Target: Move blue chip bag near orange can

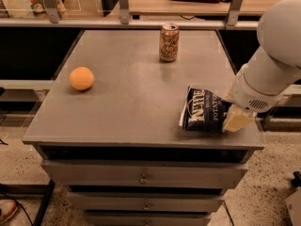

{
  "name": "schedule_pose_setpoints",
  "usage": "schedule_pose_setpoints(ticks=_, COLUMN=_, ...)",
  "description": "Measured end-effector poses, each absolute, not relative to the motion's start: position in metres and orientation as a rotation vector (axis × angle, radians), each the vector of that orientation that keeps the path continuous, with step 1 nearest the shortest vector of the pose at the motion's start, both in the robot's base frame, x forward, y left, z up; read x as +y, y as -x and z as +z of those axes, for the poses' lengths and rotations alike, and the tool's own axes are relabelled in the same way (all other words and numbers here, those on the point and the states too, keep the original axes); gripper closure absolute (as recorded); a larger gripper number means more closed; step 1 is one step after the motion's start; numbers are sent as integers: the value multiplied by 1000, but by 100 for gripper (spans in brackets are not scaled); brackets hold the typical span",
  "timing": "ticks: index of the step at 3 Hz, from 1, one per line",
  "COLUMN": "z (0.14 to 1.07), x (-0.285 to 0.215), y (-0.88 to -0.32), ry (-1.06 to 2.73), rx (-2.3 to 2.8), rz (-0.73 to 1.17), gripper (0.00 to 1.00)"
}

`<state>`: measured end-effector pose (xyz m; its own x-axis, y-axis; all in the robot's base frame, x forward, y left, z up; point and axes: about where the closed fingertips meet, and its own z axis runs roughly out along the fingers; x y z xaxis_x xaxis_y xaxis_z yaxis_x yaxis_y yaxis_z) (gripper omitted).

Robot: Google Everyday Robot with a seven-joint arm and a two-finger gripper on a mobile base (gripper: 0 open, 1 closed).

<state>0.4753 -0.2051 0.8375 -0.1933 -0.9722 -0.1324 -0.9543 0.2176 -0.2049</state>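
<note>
My gripper is going to put the blue chip bag down on the grey table [194,60] beside the orange can, on the can's arm side.
The blue chip bag [202,111], dark navy with white lettering, lies on the grey table top [131,93] near the front right corner. My gripper [233,117] is at the bag's right end, touching it, low over the table, with the big white arm [273,65] rising to the upper right. I can see where the gripper meets the bag. The orange can [169,42] stands upright at the back centre of the table, well behind the bag.
A round orange fruit [82,78] lies on the left side of the table. The table top is a cabinet with drawers [141,178] below. A shelf with metal posts [123,4] runs behind it. The table's right edge is just beyond the gripper.
</note>
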Motion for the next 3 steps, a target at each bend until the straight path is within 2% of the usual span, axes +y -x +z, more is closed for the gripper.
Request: schedule_pose_setpoints(ticks=3, z=884, x=-207, y=-543, ry=1783, rx=2270, rz=-226, gripper=100)
